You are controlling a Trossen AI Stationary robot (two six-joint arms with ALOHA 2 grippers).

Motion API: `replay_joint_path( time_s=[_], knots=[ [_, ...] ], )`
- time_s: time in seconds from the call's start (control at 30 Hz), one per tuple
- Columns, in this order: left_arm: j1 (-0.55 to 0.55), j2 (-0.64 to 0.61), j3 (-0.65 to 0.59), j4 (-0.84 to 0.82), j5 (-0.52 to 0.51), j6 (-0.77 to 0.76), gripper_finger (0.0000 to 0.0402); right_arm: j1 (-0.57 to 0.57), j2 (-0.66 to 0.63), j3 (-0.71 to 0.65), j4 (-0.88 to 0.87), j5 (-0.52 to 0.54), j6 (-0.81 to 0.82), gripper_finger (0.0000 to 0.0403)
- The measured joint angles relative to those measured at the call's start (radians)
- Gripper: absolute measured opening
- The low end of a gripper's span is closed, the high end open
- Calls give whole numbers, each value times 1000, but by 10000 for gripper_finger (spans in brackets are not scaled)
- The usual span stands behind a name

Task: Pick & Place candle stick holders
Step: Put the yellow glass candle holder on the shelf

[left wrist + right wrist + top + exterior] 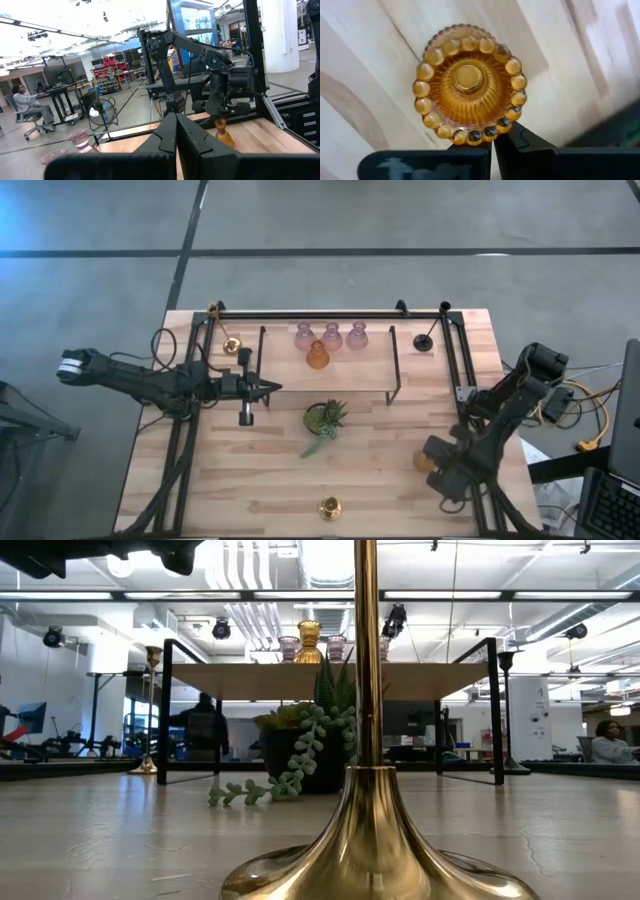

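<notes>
Next, my right gripper sets the amber holder free on the bare wood a little way (378,443) to the side of the potted plant.
Three pale pink holders (331,335) and one amber holder (317,357) stand on a raised shelf (400,680) at the table's far side. A brass holder (231,345) stands left of the shelf and a black one (425,340) right of it. Another brass holder (330,507) stands by the near edge. A second amber holder (423,463) stands upright at the near right, its top seen from above in the right wrist view (467,82). My right gripper (492,142) is holding it. My left gripper (268,388) is shut and empty, left of the plant. My right gripper's shut fingertips (510,145) point down beside the amber holder's beaded top rim (487,134). I cannot tell whether they touch it.
A small green potted plant (325,417) stands mid-table in front of the shelf. Black frame posts (395,365) carry the shelf. Bare wood lies between the plant and the near brass holder. People sit in the room beyond the table.
</notes>
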Motion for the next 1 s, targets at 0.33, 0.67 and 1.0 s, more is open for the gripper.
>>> replay_joint_path(
  time_s=[0.33,0.67,1.0],
  knots=[
    [0,0,0,0,0,11,7,-148,0,0,91,134,-279,8],
    [0,0,0,0,0,16,7,-261,0,0,229,236,-513,8],
    [0,0,0,0,0,16,7,-358,0,1,329,241,-665,8]
  ],
)
